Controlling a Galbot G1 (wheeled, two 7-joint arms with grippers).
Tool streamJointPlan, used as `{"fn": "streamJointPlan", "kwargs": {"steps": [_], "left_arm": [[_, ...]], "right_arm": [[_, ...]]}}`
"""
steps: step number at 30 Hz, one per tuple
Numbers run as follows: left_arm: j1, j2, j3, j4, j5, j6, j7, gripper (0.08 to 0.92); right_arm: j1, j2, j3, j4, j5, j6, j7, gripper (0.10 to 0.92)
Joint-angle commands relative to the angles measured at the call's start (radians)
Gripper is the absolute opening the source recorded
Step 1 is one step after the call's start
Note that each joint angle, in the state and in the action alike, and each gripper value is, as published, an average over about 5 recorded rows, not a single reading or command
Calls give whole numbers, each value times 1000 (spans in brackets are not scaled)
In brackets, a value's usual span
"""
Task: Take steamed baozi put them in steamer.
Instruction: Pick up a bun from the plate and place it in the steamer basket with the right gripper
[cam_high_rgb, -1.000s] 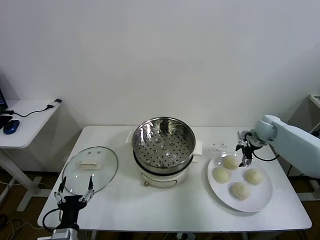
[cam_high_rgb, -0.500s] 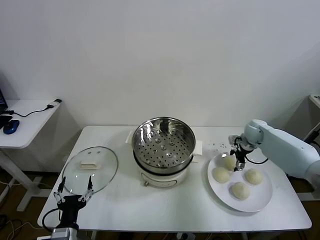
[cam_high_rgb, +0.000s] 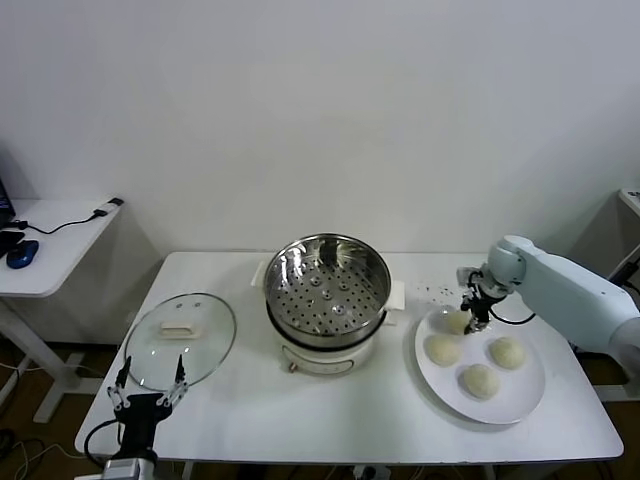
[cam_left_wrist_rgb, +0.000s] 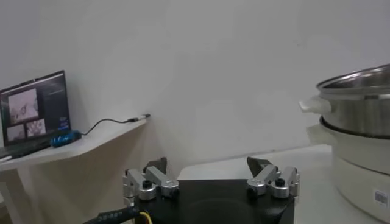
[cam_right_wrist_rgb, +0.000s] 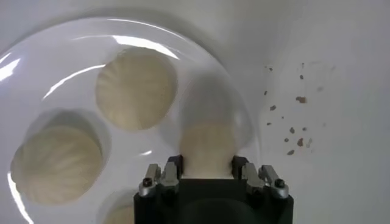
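Observation:
My right gripper needs to let go of the baozi on the far half of the steamer's holed bottom (cam_high_rgb: 328, 270), toward the wall.
Four cream-white baozi lie on a white plate (cam_high_rgb: 527, 398) at the right of the table. My right gripper (cam_high_rgb: 470, 317) is down at the plate's far-left bun (cam_high_rgb: 456, 322) and shut on it; in the right wrist view the bun (cam_right_wrist_rgb: 207, 143) sits squeezed between the fingers of the gripper (cam_right_wrist_rgb: 207, 169). The other three baozi (cam_high_rgb: 443, 349) (cam_high_rgb: 506, 352) (cam_high_rgb: 480, 381) lie loose. The steel steamer (cam_high_rgb: 327, 285), empty, stands on its white pot base at the table's middle. My left gripper (cam_high_rgb: 148, 392) is open and parked at the front left edge.
A round glass lid (cam_high_rgb: 181, 338) with a white handle lies left of the steamer. Dark crumbs (cam_high_rgb: 437, 291) dot the table behind the plate. A side desk (cam_high_rgb: 50, 240) stands at the far left. The steamer's side shows in the left wrist view (cam_left_wrist_rgb: 359, 97).
My right gripper has moved left from the plate's far edge onto the far-left baozi, come down and shut on it. The left arm has not moved.

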Motion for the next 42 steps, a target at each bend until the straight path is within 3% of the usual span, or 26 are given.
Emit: {"fn": "streamJointPlan", "kwargs": {"steps": [1,10,18,26,35,42], "left_arm": [[2,1,0,0,0,-1,1,823],[22,2,3,0,3,-9,2,823],[33,1,6,3,5,-16,-2,823],[36,8,6,-4,7,-9,-4,823],[34,8,7,2,7,-5,-4,823],[12,5,4,-2,5,10,-13,823]], "right_arm": [[212,-4,-134,43,51,108,-22,536],[632,164,-412,88,70,495,-103,527],[677,389,-351,140,-141,748,-58,522],[543,534,-253,120,-346,831,-18,526],[333,584,-184,70,-562,857,9,526],[270,592,-166,36,-625,852,12,530]]}}
